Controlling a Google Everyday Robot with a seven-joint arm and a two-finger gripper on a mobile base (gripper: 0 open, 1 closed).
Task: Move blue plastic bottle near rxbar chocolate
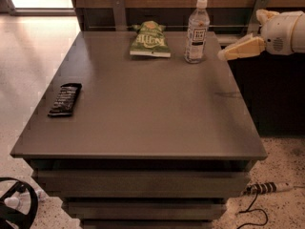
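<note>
Next, my gripper goes to the blue plastic bottle's middle (196, 35), well below the white cap, and closes there.
The blue plastic bottle (197, 31), clear with a white cap and a white label, stands upright at the far right of the grey table (143, 109). The rxbar chocolate (65, 99), a flat black wrapper, lies near the table's left edge, far from the bottle. My gripper (228, 54) is cream-coloured and hovers at the table's right edge. It points left at the bottle's lower half, a short gap to the right of it, and does not touch it.
A green crinkled chip bag (150, 40) lies at the back, left of the bottle. A wooden wall with metal brackets runs behind the table. A cable and plug (261, 189) lie on the floor at the right. A black wheel (16, 208) is at the lower left.
</note>
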